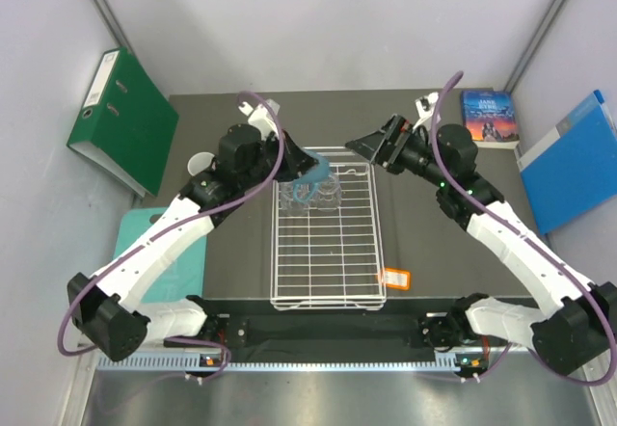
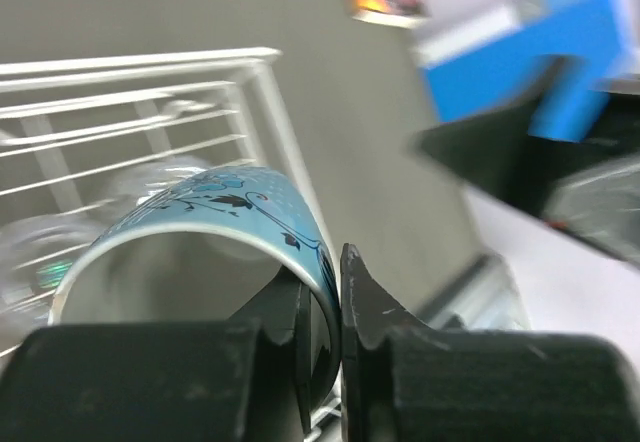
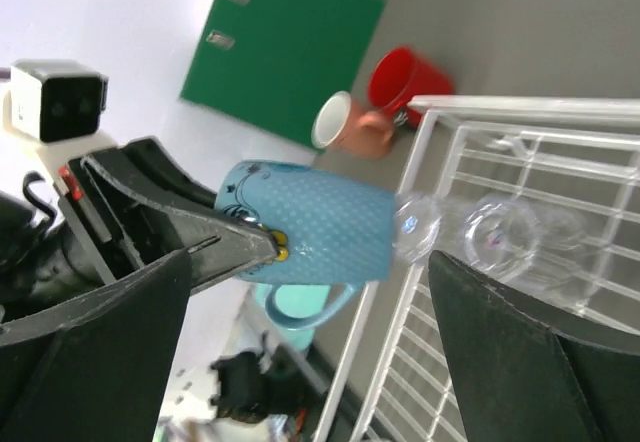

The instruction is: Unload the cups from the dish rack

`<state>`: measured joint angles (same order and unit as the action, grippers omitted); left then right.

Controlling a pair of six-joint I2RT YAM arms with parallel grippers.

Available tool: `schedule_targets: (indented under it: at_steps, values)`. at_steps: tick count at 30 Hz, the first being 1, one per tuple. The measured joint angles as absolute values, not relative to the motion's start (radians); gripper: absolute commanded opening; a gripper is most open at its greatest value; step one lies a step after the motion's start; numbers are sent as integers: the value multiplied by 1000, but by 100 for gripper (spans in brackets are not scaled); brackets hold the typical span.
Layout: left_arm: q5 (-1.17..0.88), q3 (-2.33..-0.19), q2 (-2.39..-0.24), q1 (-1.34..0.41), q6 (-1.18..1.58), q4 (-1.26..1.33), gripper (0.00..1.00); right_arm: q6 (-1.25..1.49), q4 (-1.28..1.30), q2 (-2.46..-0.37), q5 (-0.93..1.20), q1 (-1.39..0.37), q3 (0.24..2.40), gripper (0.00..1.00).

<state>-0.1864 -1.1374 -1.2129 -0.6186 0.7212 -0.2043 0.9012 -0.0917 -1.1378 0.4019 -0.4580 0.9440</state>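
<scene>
Next, my left gripper sets the light-blue mug down on the table (image 1: 231, 195) between the salmon-pink mug and the dish rack.
My left gripper (image 1: 301, 164) is shut on the wall of the light-blue mug (image 1: 316, 172), with one finger inside the rim and one outside (image 2: 360, 307). It holds the mug tilted over the far left corner of the white wire dish rack (image 1: 328, 252). Two clear glass tumblers (image 1: 294, 199) (image 1: 330, 193) lie in the rack just below the mug. My right gripper (image 1: 371, 145) hangs open over the rack's far right corner, empty and facing the mug (image 3: 320, 227). A red mug (image 3: 405, 82) and a salmon-pink mug (image 3: 350, 124) stand on the table to the left of the rack.
A green binder (image 1: 120, 122) leans at the far left, with a teal mat (image 1: 145, 243) nearer. A book (image 1: 489, 118) and a blue folder (image 1: 574, 161) lie at the far right. An orange tag (image 1: 395, 279) hangs at the rack's near right corner.
</scene>
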Motion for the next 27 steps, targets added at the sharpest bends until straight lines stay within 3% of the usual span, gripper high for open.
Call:
schedule_targets:
  at_steps: [7, 16, 22, 27]
  values:
    - [45, -1266, -1204, -536, 653, -451, 0, 744, 156, -1130, 197, -453, 1090, 100]
    - [100, -1269, -1175, -386, 628, -524, 0, 693, 268, -1126, 139, -453, 1058, 100]
    - [199, -1456, -1328, -374, 617, -770, 0, 671, 297, -1118, 125, -453, 1025, 100]
    - [220, -1478, -1431, -329, 587, -863, 0, 655, 307, -1115, 125, -453, 1008, 99]
